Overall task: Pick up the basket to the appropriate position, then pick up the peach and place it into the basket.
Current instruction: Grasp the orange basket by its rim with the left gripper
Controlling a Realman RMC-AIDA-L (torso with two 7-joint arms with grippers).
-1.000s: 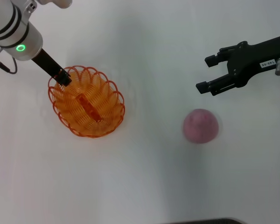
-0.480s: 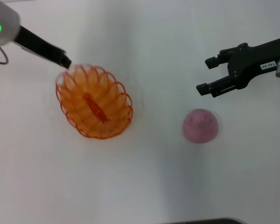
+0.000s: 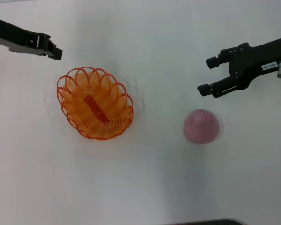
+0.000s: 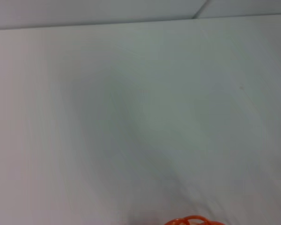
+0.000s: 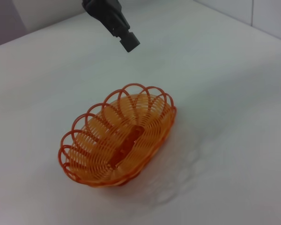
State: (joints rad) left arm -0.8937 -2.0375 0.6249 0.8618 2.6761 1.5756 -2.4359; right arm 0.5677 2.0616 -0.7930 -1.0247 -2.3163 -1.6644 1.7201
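Observation:
The basket sits at a slant across the table, so the robot's left gripper should grab the rim [image 3: 67, 79] closest to it and turn the basket straight before the peach goes in.
The orange wire basket [image 3: 94, 103] sits empty on the white table, left of centre. It also shows in the right wrist view [image 5: 119, 140], and a sliver of its rim shows in the left wrist view [image 4: 193, 221]. My left gripper [image 3: 55, 51] is up and to the left of the basket, clear of its rim, open and empty; it also shows in the right wrist view [image 5: 125, 37]. The pink-mauve peach [image 3: 201, 126] lies on the table to the right. My right gripper [image 3: 205, 74] hangs open and empty just beyond the peach, apart from it.
The white table [image 3: 145, 178] carries only the basket and the peach. A dark edge [image 3: 201, 222] shows along the near side.
My left gripper let go of the basket's far-left rim and drew back up and to the left. The basket shifted a little to the right and settled. The right arm and the peach have not moved.

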